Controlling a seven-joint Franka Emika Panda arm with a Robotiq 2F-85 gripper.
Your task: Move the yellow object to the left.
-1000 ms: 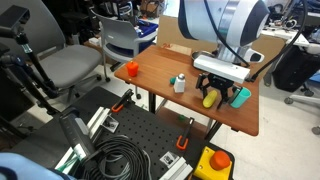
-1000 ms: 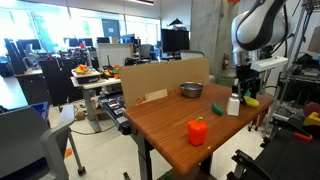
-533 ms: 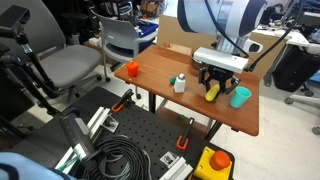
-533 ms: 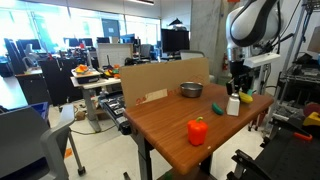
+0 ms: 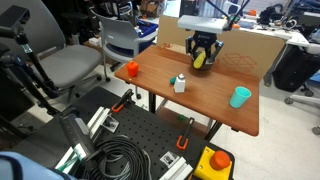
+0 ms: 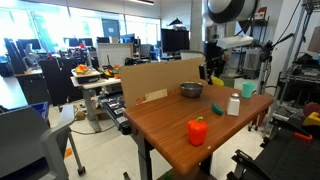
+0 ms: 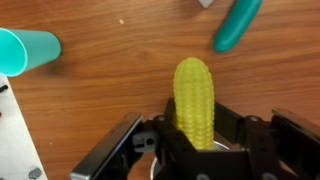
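Observation:
My gripper needs to set the yellow object free on the table (image 5: 154,73), in the space that lies between the orange-red object and the small green object.
The yellow object (image 7: 194,98) is a bumpy, corn-like oblong held between my gripper's (image 7: 195,128) fingers, above the wooden table (image 5: 215,105). In both exterior views the gripper (image 5: 202,52) (image 6: 213,73) hangs near the cardboard wall (image 5: 255,45) with the yellow object (image 5: 201,61) (image 6: 214,80) in it, lifted off the table. The teal cup (image 5: 240,96) (image 6: 248,89) stands well apart from it and also shows in the wrist view (image 7: 25,52).
A white bottle (image 5: 180,84) (image 6: 233,104) stands mid-table. An orange-red object (image 5: 131,69) (image 6: 197,131) sits near one table edge. A metal bowl (image 6: 191,90) and a small green object (image 6: 217,107) lie close by. A yellow box with a red button (image 5: 214,163) is beside the table.
The gripper has carried the yellow object up and away from the spot beside the teal cup, across the table toward the cardboard wall. The cup and bottle have stayed put.

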